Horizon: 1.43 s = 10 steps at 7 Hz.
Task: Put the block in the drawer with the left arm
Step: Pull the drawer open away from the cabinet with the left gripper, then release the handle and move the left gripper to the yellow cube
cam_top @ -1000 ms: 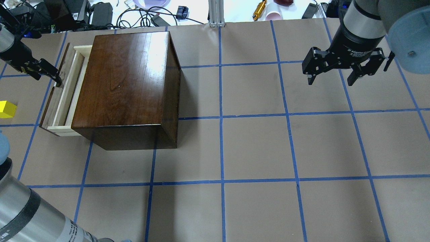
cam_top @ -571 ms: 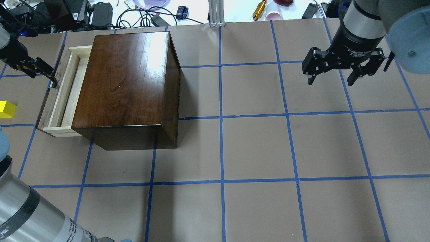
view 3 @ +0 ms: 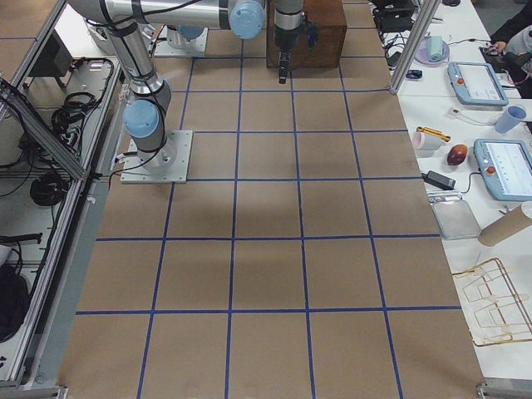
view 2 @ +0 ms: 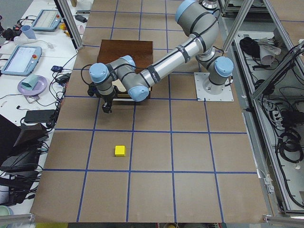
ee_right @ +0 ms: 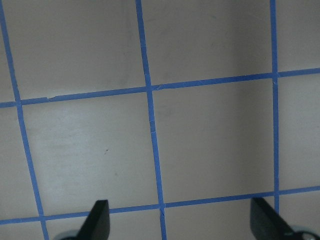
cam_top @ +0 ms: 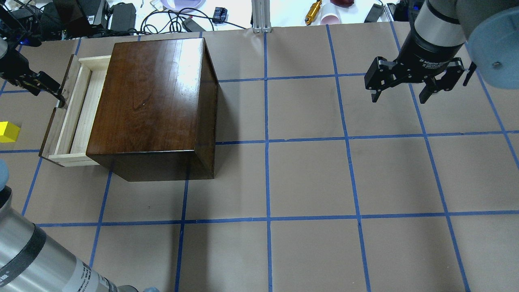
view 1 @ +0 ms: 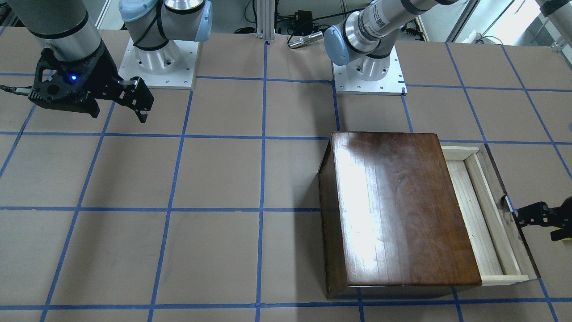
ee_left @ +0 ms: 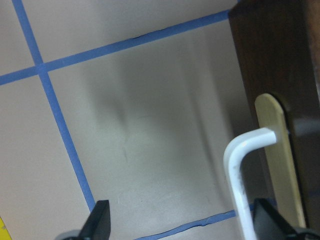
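Note:
My left gripper is already open and will next move away from the drawer's metal pull. Then it should grip the opposite sides of the yellow block (view 1: 566, 239) (ee_left: 3, 232) on the table.
The yellow block (cam_top: 8, 132) lies on the table to the left of the drawer, apart from it; it also shows in the exterior left view (view 2: 120, 150). The drawer (cam_top: 75, 109) of pale wood is pulled partly out of the left side of the dark-wood box (cam_top: 150, 97) and holds nothing. My left gripper (cam_top: 56, 97) is open at the drawer's dark front panel (ee_left: 270, 60). The metal pull (ee_left: 239, 165) stands between its fingers, close to the right one. My right gripper (cam_top: 399, 95) is open and empty, above the table at the far right.
Cables, power adapters and small items lie beyond the table's far edge around an aluminium post (cam_top: 261, 16). The two arm bases (view 1: 156, 58) (view 1: 368, 67) stand on the robot's side. Blue tape lines grid the brown table.
The drawer has slid further out of the box, to the left. My left gripper has moved left with it at the front panel. The block and right arm have not moved.

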Tool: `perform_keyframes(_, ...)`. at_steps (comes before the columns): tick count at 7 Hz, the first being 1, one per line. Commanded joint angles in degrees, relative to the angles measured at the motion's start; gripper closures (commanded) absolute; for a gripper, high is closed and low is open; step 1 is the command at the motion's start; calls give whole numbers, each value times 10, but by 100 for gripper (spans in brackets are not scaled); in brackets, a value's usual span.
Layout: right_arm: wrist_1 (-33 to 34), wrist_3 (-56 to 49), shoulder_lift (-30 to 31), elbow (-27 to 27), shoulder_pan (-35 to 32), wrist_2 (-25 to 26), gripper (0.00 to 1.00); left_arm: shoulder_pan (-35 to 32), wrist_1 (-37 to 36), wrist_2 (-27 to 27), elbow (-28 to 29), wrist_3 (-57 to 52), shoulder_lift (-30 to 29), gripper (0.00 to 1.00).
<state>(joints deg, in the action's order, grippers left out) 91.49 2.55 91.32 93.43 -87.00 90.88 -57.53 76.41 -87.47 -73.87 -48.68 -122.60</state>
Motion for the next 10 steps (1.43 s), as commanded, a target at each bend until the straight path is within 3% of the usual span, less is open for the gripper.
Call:
perform_keyframes(1, 0, 0, 0, 0, 0, 0, 0, 1, 0, -1, 10, -1, 1, 0)
perform_keyframes(5, 0, 0, 0, 0, 0, 0, 0, 44, -12, -2, 52, 9, -9, 0)
perform_keyframes(6, 0, 0, 0, 0, 0, 0, 0, 71, -53, -11, 52, 9, -26, 0)
perform_keyframes(10, 0, 0, 0, 0, 0, 0, 0, 139, -77, -13, 93, 12, -97, 0)
